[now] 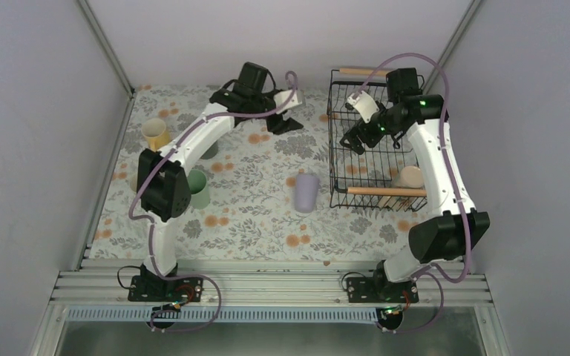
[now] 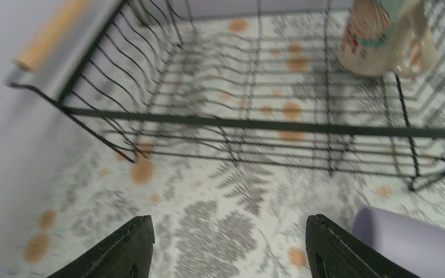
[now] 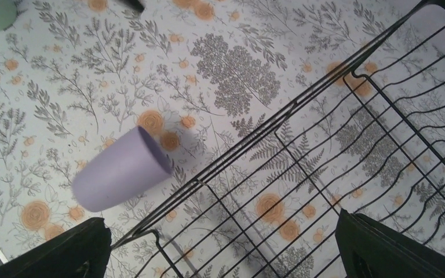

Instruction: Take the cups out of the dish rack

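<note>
The lavender cup is lying on its side near the dish rack, so I will pinch the cup's rim [image 1: 306,175] with my left gripper and take it over to the other cups.
The black wire dish rack [image 1: 375,141] stands at the right of the table. One beige cup [image 1: 410,176] sits in its near right corner and also shows in the left wrist view [image 2: 376,40]. A lavender cup [image 1: 306,191] lies on its side on the mat just left of the rack. A yellow cup [image 1: 155,133] and a mint green cup [image 1: 197,189] stand at the left. My left gripper [image 1: 288,124] is open and empty above the mat, left of the rack [image 2: 255,124]. My right gripper [image 1: 352,139] is open and empty above the rack's left part [image 3: 324,145].
The lavender cup shows in the right wrist view [image 3: 119,171] outside the rack's wire wall, and at the lower right of the left wrist view [image 2: 411,243]. A dark cup [image 1: 209,148] is partly hidden under the left arm. Grey walls close in the flowered mat [image 1: 252,215].
</note>
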### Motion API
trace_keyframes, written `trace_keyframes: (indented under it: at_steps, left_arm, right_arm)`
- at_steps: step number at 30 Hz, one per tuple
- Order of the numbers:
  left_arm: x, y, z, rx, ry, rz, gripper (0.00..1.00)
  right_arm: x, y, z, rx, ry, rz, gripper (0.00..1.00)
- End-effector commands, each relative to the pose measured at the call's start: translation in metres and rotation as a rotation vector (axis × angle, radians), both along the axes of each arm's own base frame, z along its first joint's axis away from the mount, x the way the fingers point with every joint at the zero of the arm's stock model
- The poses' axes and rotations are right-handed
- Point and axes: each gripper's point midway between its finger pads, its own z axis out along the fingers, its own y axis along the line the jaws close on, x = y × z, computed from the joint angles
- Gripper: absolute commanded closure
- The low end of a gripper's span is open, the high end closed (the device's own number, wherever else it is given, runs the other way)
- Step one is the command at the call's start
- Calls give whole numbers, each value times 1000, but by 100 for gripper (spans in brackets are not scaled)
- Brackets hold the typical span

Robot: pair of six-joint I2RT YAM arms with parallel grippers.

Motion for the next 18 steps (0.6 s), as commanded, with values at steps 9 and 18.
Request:
trace_keyframes:
  at_steps: [9,18]
  left_arm:
    - [-78,7,-108,344,285,-231,32]
    - [-137,7,-174,462,474,-494,32]
  right_arm:
    - [-20,-18,-3,-115,-11,12,0]
    - [-28,-16,-14,-106,22,24,0]
